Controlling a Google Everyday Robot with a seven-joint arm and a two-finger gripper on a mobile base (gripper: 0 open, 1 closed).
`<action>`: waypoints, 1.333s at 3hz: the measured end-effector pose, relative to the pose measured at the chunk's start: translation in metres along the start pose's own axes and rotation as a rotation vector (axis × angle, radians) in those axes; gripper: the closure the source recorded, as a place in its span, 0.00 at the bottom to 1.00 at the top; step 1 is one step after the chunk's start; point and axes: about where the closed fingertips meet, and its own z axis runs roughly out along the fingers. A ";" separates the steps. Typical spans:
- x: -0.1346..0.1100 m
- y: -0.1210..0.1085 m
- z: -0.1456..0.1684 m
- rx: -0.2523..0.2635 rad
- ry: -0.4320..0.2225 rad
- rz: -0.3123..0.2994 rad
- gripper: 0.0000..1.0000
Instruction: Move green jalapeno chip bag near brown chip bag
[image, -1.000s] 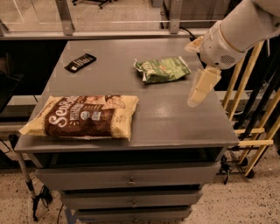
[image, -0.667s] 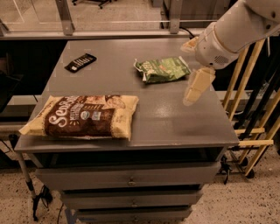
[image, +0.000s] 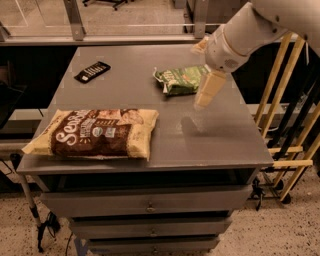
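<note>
My gripper will next move to the green jalapeno chip bag's middle (image: 183, 79) and close there, so that both ends stick out beside the fingers.
The green jalapeno chip bag (image: 179, 80) lies flat on the grey table (image: 165, 145) at the back right of centre. The brown chip bag (image: 95, 133) lies at the front left, long side toward the front edge. My gripper (image: 206, 96) hangs above the table just right of the green bag and slightly in front of it, close beside it. One cream finger (image: 209, 89) points down and toward the front. The gripper holds nothing.
A small black remote (image: 92, 71) lies at the back left of the table. Drawers sit under the tabletop. Wooden rails (image: 290, 150) stand to the right of the table. A glass barrier runs along the back.
The arm and gripper have moved left, closer to the green bag. Both bags and the remote have not moved.
</note>
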 end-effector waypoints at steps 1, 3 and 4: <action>-0.012 -0.015 0.021 -0.007 -0.018 -0.029 0.00; -0.021 -0.032 0.064 -0.057 -0.045 -0.041 0.00; -0.023 -0.042 0.079 -0.075 -0.062 -0.038 0.00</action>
